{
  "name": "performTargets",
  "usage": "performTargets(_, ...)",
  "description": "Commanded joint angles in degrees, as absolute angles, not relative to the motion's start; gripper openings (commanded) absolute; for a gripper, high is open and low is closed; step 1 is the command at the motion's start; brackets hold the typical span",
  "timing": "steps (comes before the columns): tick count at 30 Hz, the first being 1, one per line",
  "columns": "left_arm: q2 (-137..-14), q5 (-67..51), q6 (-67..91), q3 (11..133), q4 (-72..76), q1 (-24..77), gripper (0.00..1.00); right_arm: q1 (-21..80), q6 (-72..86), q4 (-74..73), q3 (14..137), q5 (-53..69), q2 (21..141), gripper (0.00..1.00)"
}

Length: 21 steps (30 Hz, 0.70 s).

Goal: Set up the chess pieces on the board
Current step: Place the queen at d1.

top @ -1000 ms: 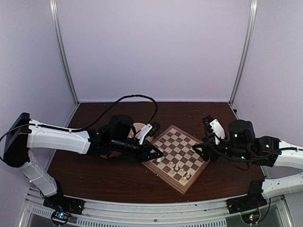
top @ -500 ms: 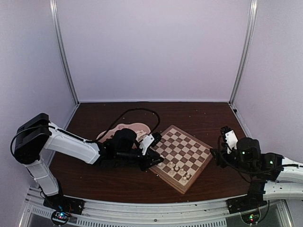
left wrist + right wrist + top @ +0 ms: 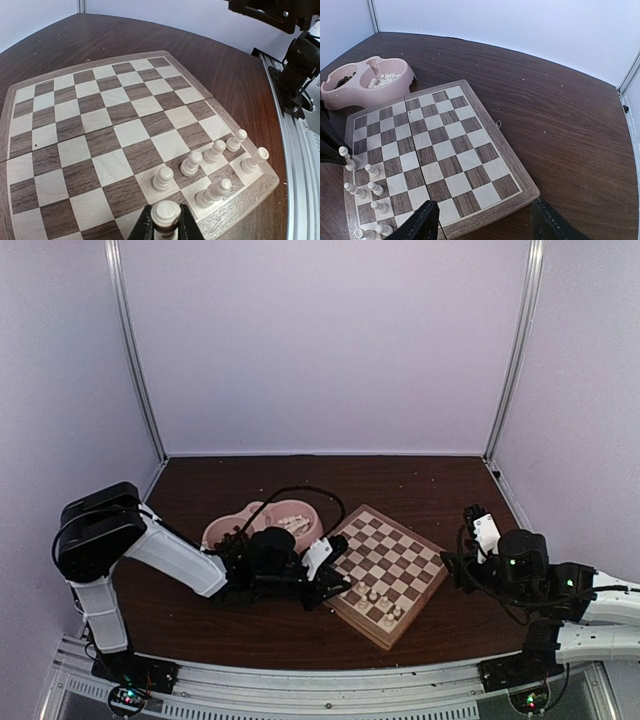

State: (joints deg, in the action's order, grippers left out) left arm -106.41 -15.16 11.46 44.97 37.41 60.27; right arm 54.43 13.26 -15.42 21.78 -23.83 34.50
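Note:
Next, my left gripper sets the cream-white piece down on the tan edge square (image 3: 340, 585) (image 3: 137, 226) past the empty brown square. That piece is now held low over the squares.
The board (image 3: 392, 545) lies at the table's middle, turned diamond-wise, tan and brown squares inside a light rim. Several cream-white chess pieces (image 3: 191, 163) stand in two short rows at its near corner (image 3: 378, 602). My left gripper (image 3: 166, 223) is shut on one more cream-white piece (image 3: 166, 214), held upright low over the squares beside those rows; whether its base touches the board is hidden. In the top view that gripper (image 3: 338, 586) sits at the board's left edge. My right gripper (image 3: 485, 226) stands open and holds nothing, just off the board's right corner (image 3: 527, 189).
A pink double-bowl dish (image 3: 232, 525) sits left of the board; one bowl holds more cream pieces (image 3: 384, 78), the other dark ones (image 3: 341, 81). The left arm's cable loops over the dish (image 3: 300, 492). Bare dark wooden table (image 3: 560, 115) stretches behind and right of the board.
The left gripper carried its piece a little toward the board's near corner, and its arm swung off the pink dish. The right arm drew back off the board to the right, then held still.

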Motion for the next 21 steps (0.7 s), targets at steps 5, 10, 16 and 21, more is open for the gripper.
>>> performTargets(5,-109.6,-14.1,10.0,44.4,45.1,60.4,0.0,54.2,12.7,-14.1,21.0,-23.7,34.2,0.65)
performTargets(10,-110.1,-13.0,10.2,43.6,46.5,60.5,0.0,54.2,12.5,-14.0,21.1,-23.5,34.6,0.65)
performTargets(16,-110.2,-10.7,9.8,43.1,46.9,60.4,0.03,54.2,12.6,-14.0,21.1,-23.6,34.5,0.65)
performTargets(21,-110.3,-9.9,10.4,42.9,48.0,60.5,0.07,54.2,12.5,-14.0,21.1,-23.6,34.6,0.65)
